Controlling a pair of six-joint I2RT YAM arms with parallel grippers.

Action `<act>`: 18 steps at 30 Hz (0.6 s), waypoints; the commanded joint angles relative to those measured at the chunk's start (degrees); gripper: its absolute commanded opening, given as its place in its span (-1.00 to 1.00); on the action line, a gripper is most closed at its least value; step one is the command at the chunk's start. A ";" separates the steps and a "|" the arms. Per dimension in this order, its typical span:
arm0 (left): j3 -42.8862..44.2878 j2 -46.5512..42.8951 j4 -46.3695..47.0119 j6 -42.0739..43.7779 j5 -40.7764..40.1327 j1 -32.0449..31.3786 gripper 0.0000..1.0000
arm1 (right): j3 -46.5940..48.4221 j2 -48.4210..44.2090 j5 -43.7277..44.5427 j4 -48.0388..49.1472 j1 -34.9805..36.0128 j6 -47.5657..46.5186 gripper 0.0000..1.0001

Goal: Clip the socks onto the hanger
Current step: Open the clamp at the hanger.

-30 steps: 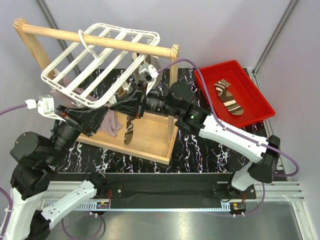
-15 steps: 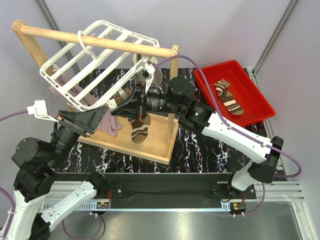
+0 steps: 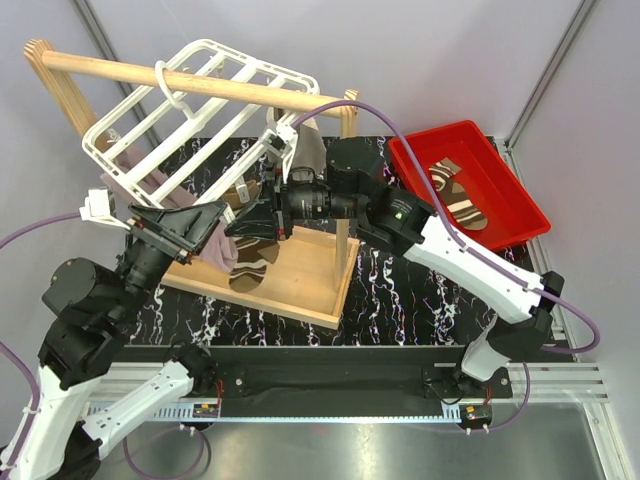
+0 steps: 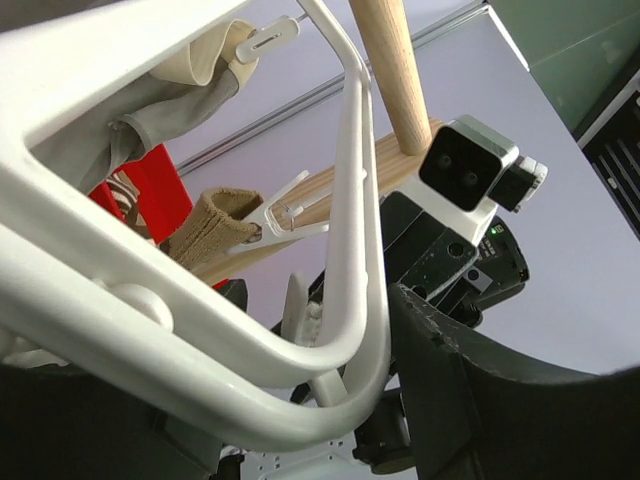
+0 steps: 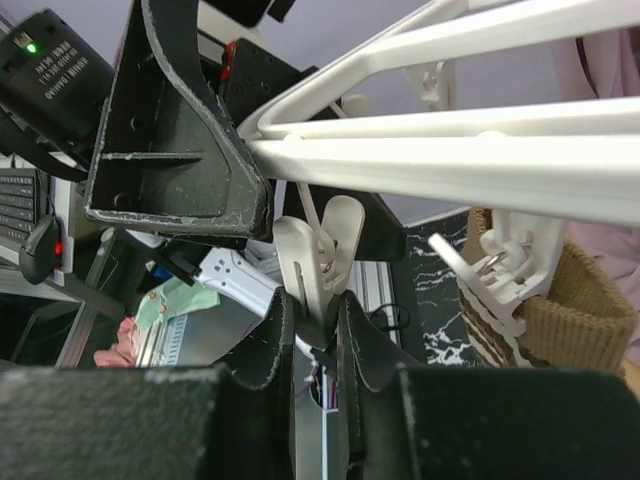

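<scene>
The hanger's rounded corner sits between my left gripper's open fingers, so next I close it to hold the hanger while my right gripper lets go of the white clip [image 5: 318, 250] below the hanger's corner.
The white hanger [image 3: 200, 105] hangs tilted by its hook from a wooden rail. One striped sock [image 3: 250, 268] dangles below it, its tan cuff [image 5: 560, 300] held in a white clip [image 5: 500, 265]. The second sock [image 3: 458, 193] lies in the red bin. My left gripper [image 3: 205, 222] stands open, with the hanger's rounded corner [image 4: 350, 330] between its jaws and a gap to the right finger [image 4: 480, 400]. My right gripper [image 3: 255, 212] is shut on another white clip [image 5: 320, 250], whose lower end is pinched between the fingers [image 5: 262, 350].
The wooden rail stand [image 3: 300, 275] holds the hanger over its base board. A mauve cloth [image 3: 215, 250] and a grey-beige cloth [image 3: 312, 150] also hang from the hanger. The red bin [image 3: 515, 185] sits at the back right on the black marbled mat [image 3: 400, 300].
My left gripper has opened and let go of the hanger's corner. The hanger has swung up and back. My right gripper has moved slightly to the front, still on its clip, and the hanging sock shifted with it.
</scene>
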 commanded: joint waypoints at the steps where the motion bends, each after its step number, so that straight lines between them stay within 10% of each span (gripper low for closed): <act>1: 0.47 1.74 2.68 0.61 1.24 -0.06 0.26 | 3.54 0.68 -2.02 -5.04 0.42 -2.88 -1.00; 11: -1.91 2.09 4.71 5.98 1.69 -0.06 0.18 | 9.34 2.96 -2.28 -12.77 0.42 -5.69 -1.00; 18: -1.56 1.92 4.01 8.00 0.81 0.03 -0.64 | 8.91 2.79 -2.19 -13.40 0.50 -5.78 -1.00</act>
